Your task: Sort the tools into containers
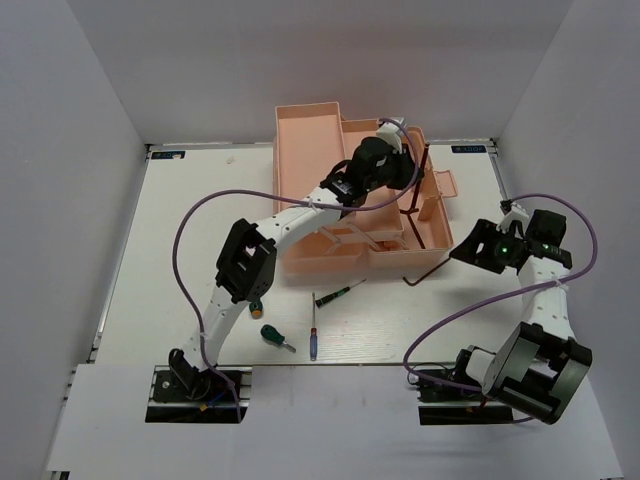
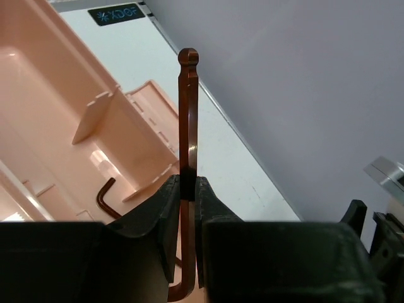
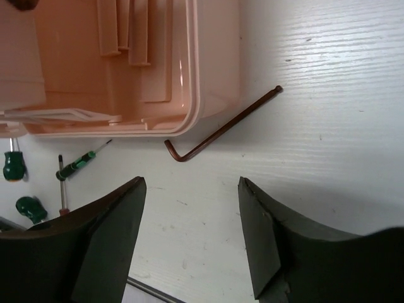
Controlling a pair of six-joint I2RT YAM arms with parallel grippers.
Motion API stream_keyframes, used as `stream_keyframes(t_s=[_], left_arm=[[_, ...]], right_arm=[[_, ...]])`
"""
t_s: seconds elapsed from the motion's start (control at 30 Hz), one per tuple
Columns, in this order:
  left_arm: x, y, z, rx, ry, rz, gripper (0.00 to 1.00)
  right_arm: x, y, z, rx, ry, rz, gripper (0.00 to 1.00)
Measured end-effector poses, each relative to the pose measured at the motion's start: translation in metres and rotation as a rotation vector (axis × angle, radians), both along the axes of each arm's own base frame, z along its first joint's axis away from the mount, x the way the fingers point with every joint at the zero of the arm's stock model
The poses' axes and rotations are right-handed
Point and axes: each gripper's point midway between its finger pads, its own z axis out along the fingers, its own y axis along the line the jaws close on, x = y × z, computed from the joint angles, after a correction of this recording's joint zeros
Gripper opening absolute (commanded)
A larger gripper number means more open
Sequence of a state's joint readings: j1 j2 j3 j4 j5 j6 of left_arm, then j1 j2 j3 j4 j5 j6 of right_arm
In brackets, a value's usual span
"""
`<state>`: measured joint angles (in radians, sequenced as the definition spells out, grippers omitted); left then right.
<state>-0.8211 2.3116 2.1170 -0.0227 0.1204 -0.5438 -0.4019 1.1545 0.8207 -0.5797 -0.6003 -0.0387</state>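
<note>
Next, my right gripper closes on the long arm [image 1: 428, 274] [image 3: 219, 132] of the copper hex key that is on the table, around the middle of that arm toward the bend.
My left gripper [image 2: 188, 182] is shut on a long copper hex key [image 2: 188, 113], held over the right end of the salmon-pink toolbox [image 2: 57, 82]; its ball end points away from me. From above, the gripper [image 1: 408, 172] and the key [image 1: 422, 185] sit over the box [image 1: 310, 130]. A dark hex key [image 2: 104, 197] lies inside the box. My right gripper [image 3: 192, 180] is open and empty above the table, just short of another copper hex key [image 3: 221, 126], which lies on the table [image 1: 432, 268] by the box's near right corner. The right gripper also shows from above [image 1: 472, 250].
Two stubby green screwdrivers [image 1: 257, 305] [image 1: 272, 335], a slim green screwdriver [image 1: 338, 293] and a slim blue one [image 1: 313, 338] lie on the table in front of the box. Grey walls enclose the table on three sides.
</note>
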Motion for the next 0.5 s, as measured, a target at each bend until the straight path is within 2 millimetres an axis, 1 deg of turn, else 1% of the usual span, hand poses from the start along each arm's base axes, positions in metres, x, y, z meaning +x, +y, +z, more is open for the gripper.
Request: stream_keyframes(t_s=[0.03, 0.07, 0.1, 0.13, 0.2, 0.27, 0.4, 0.47, 0.5], left_arm=[[0.004, 0.001, -0.003, 0.003, 0.002, 0.005, 0.21], [0.006, 0.001, -0.009, 0.009, 0.009, 0.008, 0.46], [0.008, 0.003, -0.015, 0.023, 0.017, 0.011, 0.55], [0.010, 0.004, -0.021, 0.029, 0.030, 0.013, 0.64], [0.011, 0.006, -0.029, 0.040, 0.050, 0.012, 0.69], [0.012, 0.008, -0.030, 0.040, 0.060, 0.006, 0.72], [0.010, 0.007, -0.022, 0.026, 0.052, -0.021, 0.73], [0.007, 0.006, -0.015, 0.022, 0.040, -0.042, 0.73], [0.006, 0.007, -0.011, 0.021, 0.028, -0.052, 0.70]], right_arm=[[0.000, 0.002, -0.001, 0.008, 0.003, 0.012, 0.67], [-0.001, 0.004, -0.003, 0.018, 0.007, 0.026, 0.67], [-0.002, 0.006, -0.004, 0.036, 0.018, 0.037, 0.63], [-0.004, 0.009, -0.007, 0.052, 0.030, 0.049, 0.63], [-0.006, 0.012, -0.013, 0.074, 0.064, 0.057, 0.61], [-0.009, 0.014, -0.019, 0.080, 0.097, 0.060, 0.58], [-0.010, 0.011, -0.028, 0.037, 0.130, 0.064, 0.58], [-0.010, 0.010, -0.032, 0.007, 0.133, 0.074, 0.63], [-0.010, 0.009, -0.032, -0.008, 0.123, 0.091, 0.63]])
